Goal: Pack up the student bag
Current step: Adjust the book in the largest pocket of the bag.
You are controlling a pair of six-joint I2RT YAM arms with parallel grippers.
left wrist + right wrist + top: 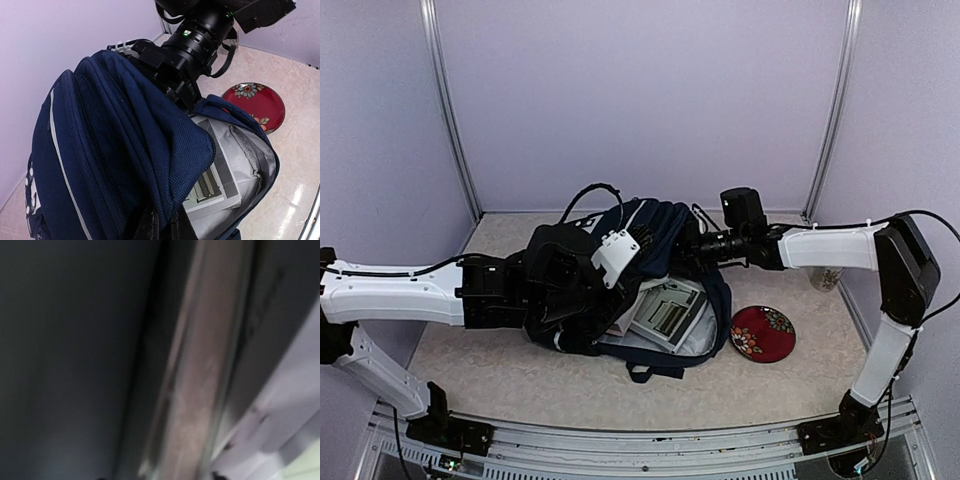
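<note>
The robot's left gripper will release the navy flap, which it now holds lifted, over the book inside the student bag (648,296).
The student bag (620,290) lies in the middle of the table, dark navy, with its main compartment open toward the right. My left gripper (166,226) is shut on the edge of the bag's navy flap (190,150) and holds it lifted. A white book with a printed picture (665,312) lies inside on the grey lining; it also shows in the left wrist view (220,180). My right gripper (682,252) reaches into the bag's top from the right, its fingers hidden by fabric. The right wrist view is a dark blur.
A red plate with a flower pattern (763,332) lies on the table right of the bag, also in the left wrist view (255,104). A pale cup (825,278) stands at the right wall. Purple walls close in the back and sides.
</note>
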